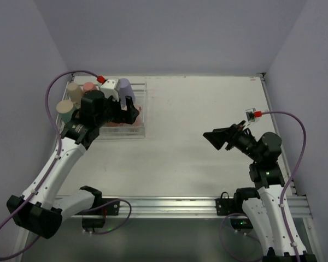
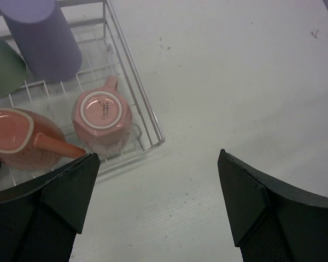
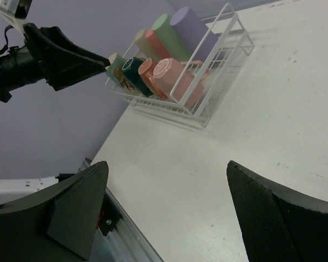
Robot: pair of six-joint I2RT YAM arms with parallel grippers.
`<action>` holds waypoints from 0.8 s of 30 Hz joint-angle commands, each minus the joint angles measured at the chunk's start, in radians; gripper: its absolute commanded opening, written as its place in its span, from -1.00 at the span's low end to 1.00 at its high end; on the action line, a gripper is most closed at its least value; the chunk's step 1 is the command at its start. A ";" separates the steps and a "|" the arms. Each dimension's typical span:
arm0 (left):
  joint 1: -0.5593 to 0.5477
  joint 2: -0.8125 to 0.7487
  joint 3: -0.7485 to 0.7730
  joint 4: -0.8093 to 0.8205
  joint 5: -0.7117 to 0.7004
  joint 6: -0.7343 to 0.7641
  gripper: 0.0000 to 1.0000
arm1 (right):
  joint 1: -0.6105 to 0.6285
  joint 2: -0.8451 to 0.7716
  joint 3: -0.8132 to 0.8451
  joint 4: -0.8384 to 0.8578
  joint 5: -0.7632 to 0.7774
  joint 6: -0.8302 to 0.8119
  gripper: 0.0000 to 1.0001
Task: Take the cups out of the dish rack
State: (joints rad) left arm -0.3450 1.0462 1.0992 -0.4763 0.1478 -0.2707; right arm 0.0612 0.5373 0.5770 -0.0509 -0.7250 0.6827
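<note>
The robot's right gripper will close on the upturned pink mug's rim (image 1: pixel 136 123) (image 3: pixel 194 102) after the left gripper lifts the pink mug out of the dish rack.
The white wire dish rack (image 1: pixel 143 103) stands at the far left of the table. It holds a lilac tumbler (image 1: pixel 124 87), a beige cup (image 1: pixel 73 90), a pink cup (image 1: pixel 88 87) and a mint green cup (image 1: pixel 64 109). My left gripper (image 1: pixel 130 111) hovers open and empty over the rack's right end. In the left wrist view it (image 2: pixel 158 164) sits just past the rack's corner (image 2: pixel 145 117), beside an upturned pink mug (image 2: pixel 101 116), a salmon mug (image 2: pixel 16 139) and the lilac tumbler (image 2: pixel 41 35). My right gripper (image 1: pixel 216 139) is open and empty, far right of the rack (image 3: pixel 210 82).
Grey walls close in the table on the left, back and right. A metal rail (image 1: pixel 197 204) runs along the near edge by the arm bases. The right wrist view shows the left arm (image 3: pixel 49 54) reaching over the rack, with a dark green cup (image 3: pixel 134 68) in it.
</note>
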 commanded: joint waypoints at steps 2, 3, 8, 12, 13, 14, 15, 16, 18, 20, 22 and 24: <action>-0.057 0.089 0.082 -0.011 -0.130 0.014 0.93 | 0.028 0.032 -0.012 0.074 0.001 0.011 0.83; -0.069 0.128 0.088 -0.021 -0.161 0.018 0.93 | 0.034 0.036 -0.011 0.075 0.006 0.006 0.83; -0.127 0.238 0.143 -0.022 -0.355 0.027 0.96 | 0.078 0.052 -0.022 0.086 0.029 -0.003 0.83; -0.127 0.300 0.137 0.011 -0.476 0.034 0.96 | 0.106 0.050 -0.032 0.088 0.039 -0.009 0.83; -0.127 0.307 0.127 0.015 -0.494 0.037 0.98 | 0.117 0.049 -0.035 0.086 0.041 -0.011 0.83; -0.127 0.314 0.125 0.015 -0.502 0.039 0.99 | 0.120 0.047 -0.039 0.086 0.047 -0.012 0.84; -0.129 0.327 0.125 0.015 -0.508 0.039 1.00 | 0.123 0.046 -0.045 0.086 0.048 -0.014 0.84; -0.127 0.328 0.120 0.018 -0.517 0.039 1.00 | 0.127 0.043 -0.049 0.086 0.049 -0.015 0.84; -0.126 0.330 0.108 0.048 -0.522 0.054 1.00 | 0.129 0.044 -0.057 0.086 0.050 -0.018 0.84; -0.118 0.348 0.111 0.050 -0.495 0.073 1.00 | 0.129 0.043 -0.062 0.086 0.049 -0.021 0.84; -0.111 0.394 0.136 0.019 -0.456 0.079 1.00 | 0.132 0.039 -0.063 0.088 0.049 -0.020 0.85; -0.108 0.428 0.145 0.010 -0.446 0.083 1.00 | 0.132 0.038 -0.065 0.092 0.050 -0.018 0.86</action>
State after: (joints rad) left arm -0.4648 1.4235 1.2102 -0.4789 -0.3096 -0.2195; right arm 0.1886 0.5861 0.5137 -0.0051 -0.6907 0.6773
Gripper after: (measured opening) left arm 0.997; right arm 0.925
